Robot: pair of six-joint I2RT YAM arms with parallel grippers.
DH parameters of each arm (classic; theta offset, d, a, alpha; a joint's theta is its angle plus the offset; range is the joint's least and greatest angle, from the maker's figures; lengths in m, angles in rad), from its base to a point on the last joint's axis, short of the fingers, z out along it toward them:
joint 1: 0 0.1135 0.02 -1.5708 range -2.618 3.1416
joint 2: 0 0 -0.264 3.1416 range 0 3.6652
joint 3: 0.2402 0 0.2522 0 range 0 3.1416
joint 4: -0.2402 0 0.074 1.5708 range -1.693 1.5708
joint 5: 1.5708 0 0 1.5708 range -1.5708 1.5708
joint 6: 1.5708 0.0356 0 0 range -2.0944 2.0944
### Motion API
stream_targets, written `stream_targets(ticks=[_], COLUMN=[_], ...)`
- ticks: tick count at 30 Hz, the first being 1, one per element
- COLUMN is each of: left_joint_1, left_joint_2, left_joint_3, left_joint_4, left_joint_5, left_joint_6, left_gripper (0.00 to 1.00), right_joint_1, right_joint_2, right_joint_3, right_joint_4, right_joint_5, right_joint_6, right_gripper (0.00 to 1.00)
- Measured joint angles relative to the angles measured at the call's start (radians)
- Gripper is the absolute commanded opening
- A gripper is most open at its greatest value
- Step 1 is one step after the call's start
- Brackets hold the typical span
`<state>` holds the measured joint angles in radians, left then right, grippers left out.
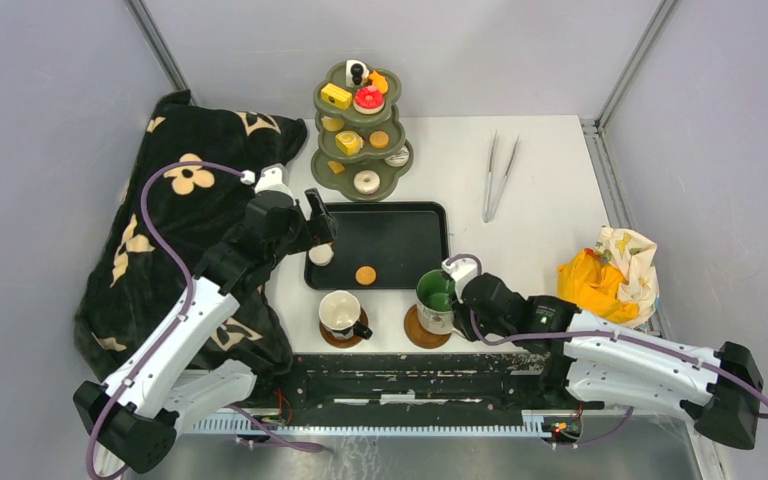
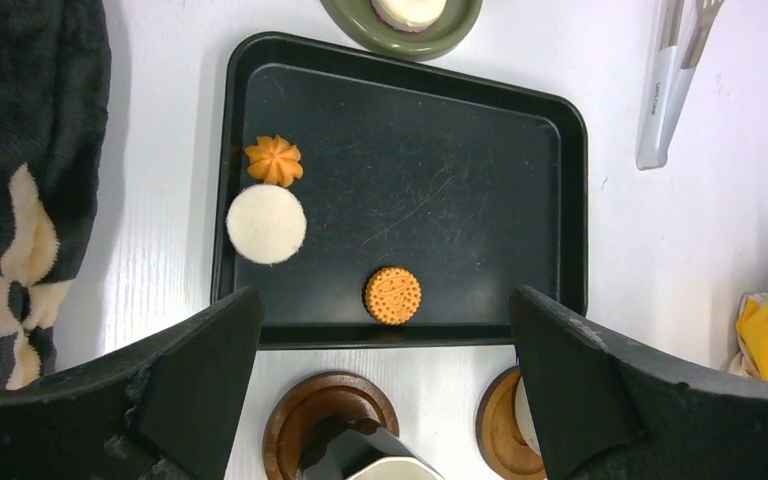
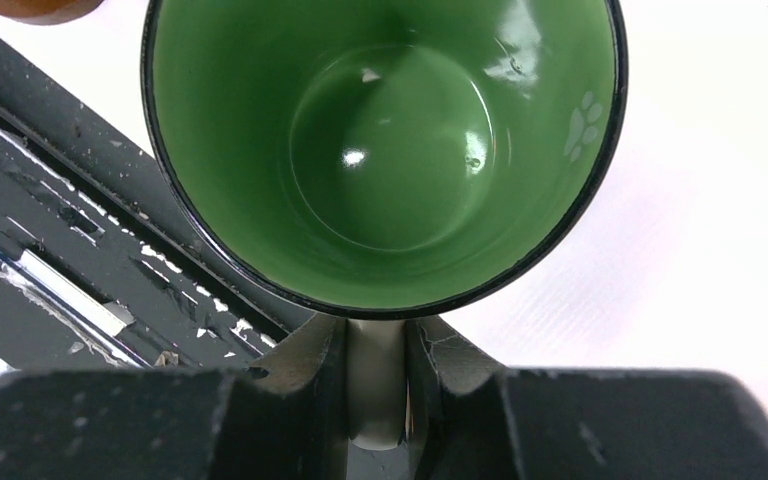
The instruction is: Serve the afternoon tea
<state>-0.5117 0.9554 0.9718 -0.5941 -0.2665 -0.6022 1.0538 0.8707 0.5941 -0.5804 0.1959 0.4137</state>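
Note:
Next, my right gripper sets the green-lined mug down on the brown saucer [image 1: 427,327] below it.
The olive-green three-tier stand [image 1: 360,130] at the back holds several small pastries. On the black tray [image 1: 400,235] lie a white round cake [image 2: 266,223], an orange star cookie [image 2: 274,160] and a round biscuit [image 2: 392,295]. My left gripper [image 1: 322,232] hangs open over the tray's near left part, with nothing between its fingers [image 2: 200,380]. A white mug [image 1: 341,313] stands on the left brown saucer [image 2: 330,425]. My right gripper [image 3: 377,350] is shut on the handle of the green-lined mug [image 3: 380,150], which is over the right saucer [image 1: 422,328]; whether it rests there I cannot tell.
Metal tongs [image 1: 498,175] lie on the white table right of the stand. A black blanket with cream flowers [image 1: 190,200] covers the left side. A yellow and white bag [image 1: 610,275] sits at the right edge. A black rail [image 1: 410,370] runs along the front.

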Motion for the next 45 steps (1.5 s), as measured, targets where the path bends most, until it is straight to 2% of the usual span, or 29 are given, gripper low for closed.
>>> stream_targets(ticks=[10, 29, 42, 43, 45], left_joint_1=[0.0, 0.0, 0.0, 0.0, 0.0], left_joint_2=[0.034, 0.042, 0.063, 0.064, 0.068], left_joint_3=[0.0, -0.047, -0.063, -0.063, -0.063], left_joint_4=[0.0, 0.044, 0.061, 0.064, 0.073], left_joint_5=[0.015, 0.037, 0.042, 0.042, 0.042], left_joint_6=[0.0, 0.0, 0.0, -0.001, 0.0], left_gripper=[0.99, 0.99, 0.99, 0.99, 0.99], right_joint_1=[0.092, 0.097, 0.119, 0.119, 0.123], right_joint_2=[0.016, -0.062, -0.062, -0.062, -0.06], right_joint_3=[-0.049, -0.12, -0.121, -0.122, -0.129], right_joint_4=[0.109, 0.142, 0.14, 0.142, 0.15], right_joint_5=[0.024, 0.023, 0.008, 0.007, 0.005], right_joint_6=[-0.001, 0.054, 0.004, 0.002, -0.002], right_gripper=[0.01, 0.01, 0.01, 0.02, 0.08])
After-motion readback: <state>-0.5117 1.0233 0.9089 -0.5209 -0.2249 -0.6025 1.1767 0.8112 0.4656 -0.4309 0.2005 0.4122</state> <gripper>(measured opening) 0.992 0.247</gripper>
